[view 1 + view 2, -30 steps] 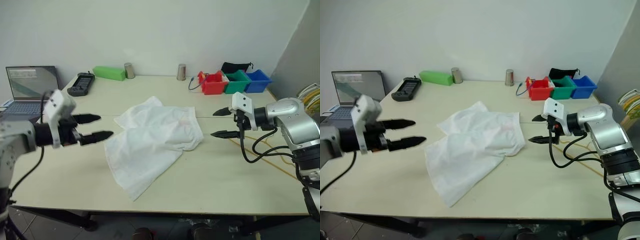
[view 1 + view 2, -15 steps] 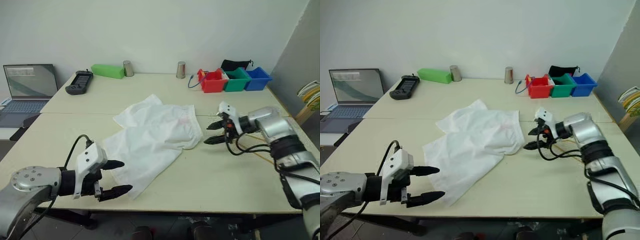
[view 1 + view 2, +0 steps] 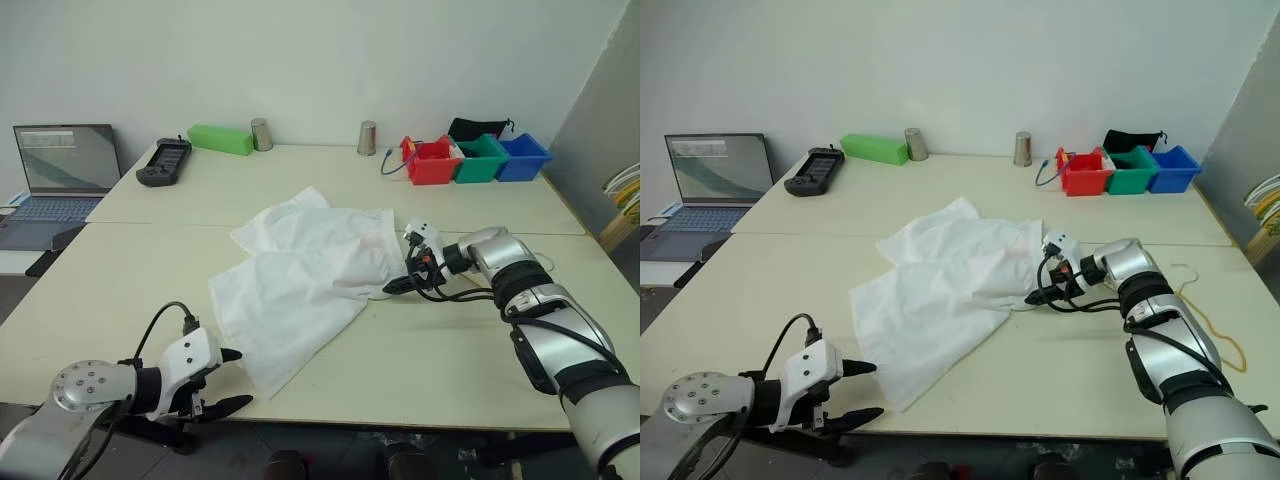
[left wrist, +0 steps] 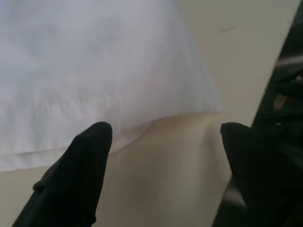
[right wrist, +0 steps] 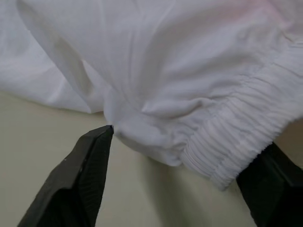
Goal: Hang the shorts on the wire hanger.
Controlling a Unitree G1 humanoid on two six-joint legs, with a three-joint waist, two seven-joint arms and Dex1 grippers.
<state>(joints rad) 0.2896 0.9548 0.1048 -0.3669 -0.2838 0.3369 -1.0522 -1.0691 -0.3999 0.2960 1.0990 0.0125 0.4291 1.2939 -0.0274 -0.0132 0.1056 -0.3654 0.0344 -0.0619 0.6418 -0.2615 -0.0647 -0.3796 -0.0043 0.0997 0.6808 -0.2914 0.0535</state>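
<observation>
The shorts' near leg slants toward the table's near edge, so my left gripper should pinch the hem's corner point(image 3: 266, 388) and swing that leg straight.
The white wrinkled shorts point(image 3: 310, 270) lie spread on the middle of the table, with a faint pink mark near the waistband. My right gripper point(image 3: 400, 272) is open at their right edge. In the right wrist view its fingers point(image 5: 94, 161) straddle the elastic waistband corner point(image 5: 227, 142), which lies on the table. My left gripper point(image 3: 238, 377) is open and low at the table's near edge, just short of the shorts' near corner point(image 4: 118, 94). The thin yellow wire hanger point(image 3: 1230, 345) lies flat on the table to the right of my right arm.
Along the back of the table point(image 3: 150, 260) stand a laptop point(image 3: 60, 165), a black controller point(image 3: 163, 162), a green box point(image 3: 220, 140), two metal cups point(image 3: 261, 134) and red, green and blue bins point(image 3: 433, 165). A bunch of hangers point(image 3: 625, 185) shows at the right edge.
Both arms have come down. The left gripper sank toward the near table edge beside the shorts' corner. The right gripper moved left and now straddles the waistband.
</observation>
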